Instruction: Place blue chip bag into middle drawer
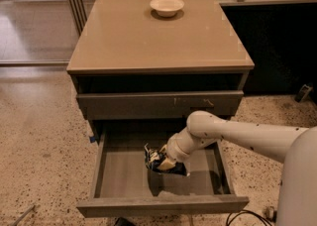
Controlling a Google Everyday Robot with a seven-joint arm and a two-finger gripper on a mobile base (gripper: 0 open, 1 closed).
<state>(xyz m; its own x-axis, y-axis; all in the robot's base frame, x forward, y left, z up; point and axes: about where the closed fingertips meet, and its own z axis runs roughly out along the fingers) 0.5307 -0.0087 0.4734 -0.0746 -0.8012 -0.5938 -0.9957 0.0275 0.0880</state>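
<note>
The gripper needs to release the blue chip bag on the middle drawer's grey bottom (156,168), near the centre toward the front panel.
The blue chip bag (159,161), dark blue and crinkled with white print, sits at the end of my arm over the inside of the open middle drawer (121,174). My gripper (167,160) reaches down into the drawer from the right, and the bag is at its tip. The bag hangs just above the drawer's grey floor, near the middle. The drawer is pulled far out, with a plain front panel (162,205).
A white bowl (167,5) stands at the back of the tan cabinet top (148,41). The shut drawer front above (158,103) has pale scratch marks. Speckled floor lies around the cabinet. A cable (240,217) lies at the lower right.
</note>
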